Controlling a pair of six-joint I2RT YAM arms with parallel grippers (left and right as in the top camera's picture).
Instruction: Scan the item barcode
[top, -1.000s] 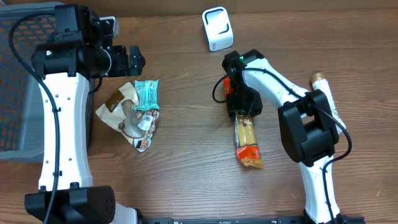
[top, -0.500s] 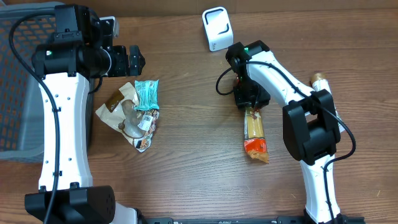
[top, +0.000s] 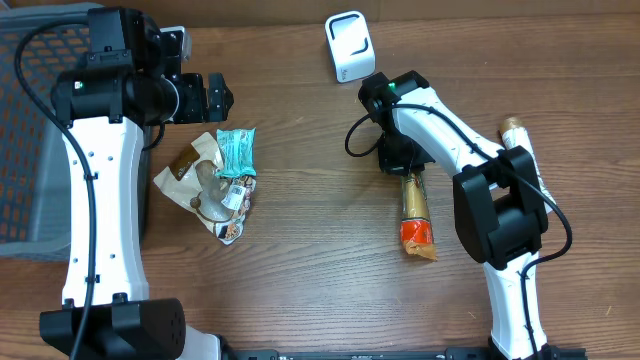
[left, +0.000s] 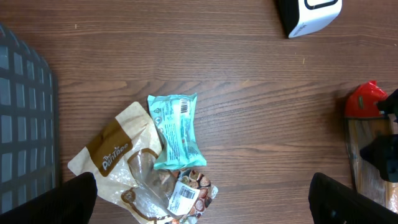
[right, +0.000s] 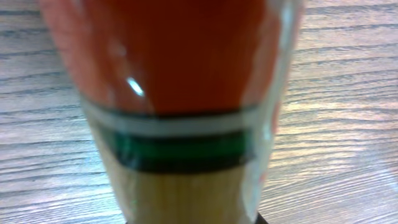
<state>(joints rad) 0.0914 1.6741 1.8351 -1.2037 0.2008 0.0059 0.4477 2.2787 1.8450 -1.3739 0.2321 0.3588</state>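
Observation:
The pasta packet is held by my right gripper close to its far red end, so I should open and grip nearer the packet's middle (top: 412, 197) before scanning.
A long pasta packet (top: 414, 212) with an orange-red end is in my right gripper (top: 405, 166), which is shut around its middle. In the right wrist view the packet (right: 180, 93) fills the frame, red above a green band and pale strands. The white barcode scanner (top: 350, 45) stands at the back, apart from the packet. My left gripper (top: 214, 97) hangs open above the left pile, its dark fingers (left: 68, 199) wide apart with nothing between them. The packet's red end (left: 367, 99) shows at the right edge of the left wrist view.
A teal packet (top: 237, 152), a brown-and-white pouch (top: 188, 168) and a snack pack with a barcode label (top: 232, 205) lie together at the left. A dark mesh basket (top: 20, 130) stands at the far left. A bottle-like item (top: 516, 131) lies at the right edge.
My right gripper has closed on the pasta packet and carried it right and slightly back, swinging it nearly straight. The left arm has not moved.

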